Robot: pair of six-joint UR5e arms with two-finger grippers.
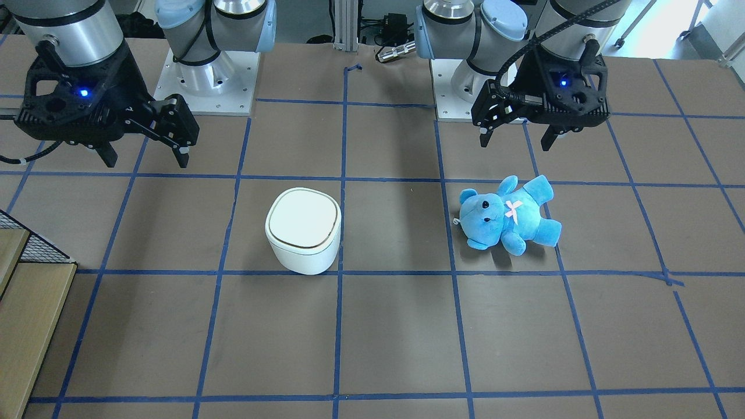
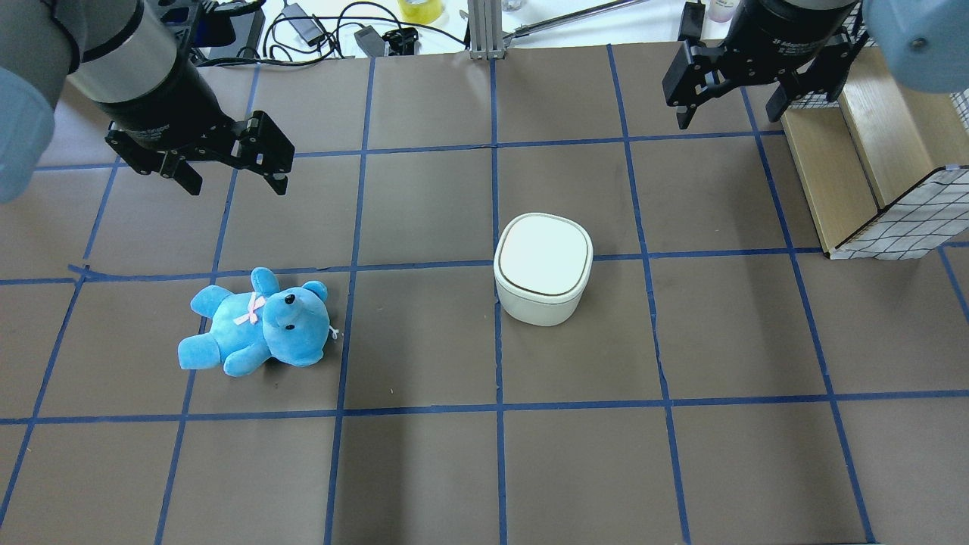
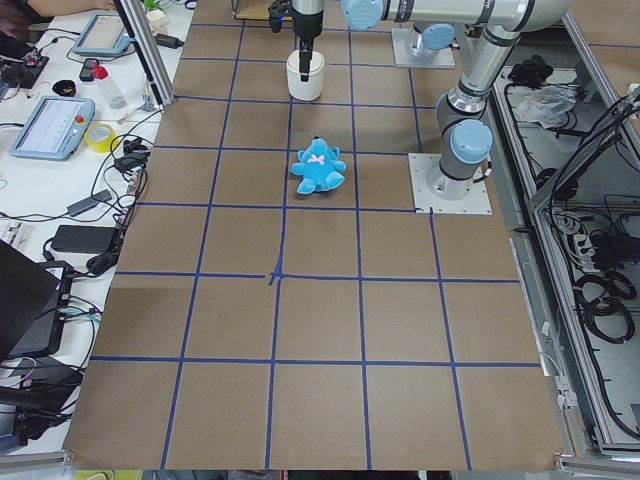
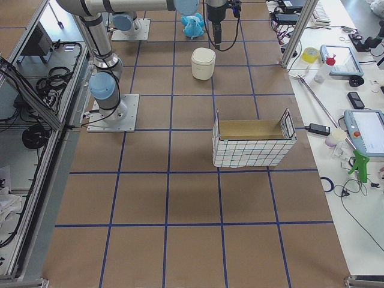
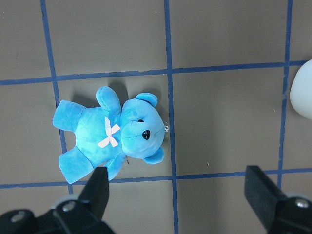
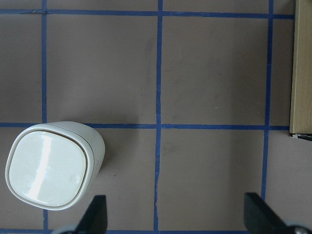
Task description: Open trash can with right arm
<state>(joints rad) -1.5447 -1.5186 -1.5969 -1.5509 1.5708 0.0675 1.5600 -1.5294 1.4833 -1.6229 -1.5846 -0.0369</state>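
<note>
The fingers of my right gripper will go over and close empty in the air [image 1: 287, 161] before they reach the white trash can's lid.
The white trash can [image 2: 543, 269] stands upright mid-table with its flat lid shut. It also shows in the front view [image 1: 302, 230] and at the lower left of the right wrist view [image 6: 51, 165]. My right gripper [image 2: 727, 117] hangs open and empty above the table, beyond and to the right of the can, well apart from it; it also shows in the front view [image 1: 146, 160]. My left gripper [image 2: 236, 185] is open and empty above the table, just beyond the blue plush bear [image 2: 257, 322].
The bear lies on its back to the left of the can, seen in the left wrist view [image 5: 112, 134]. A wooden box with a wire-grid wall [image 2: 870, 151] stands at the table's right edge, close to my right gripper. Cables and tools lie beyond the far edge.
</note>
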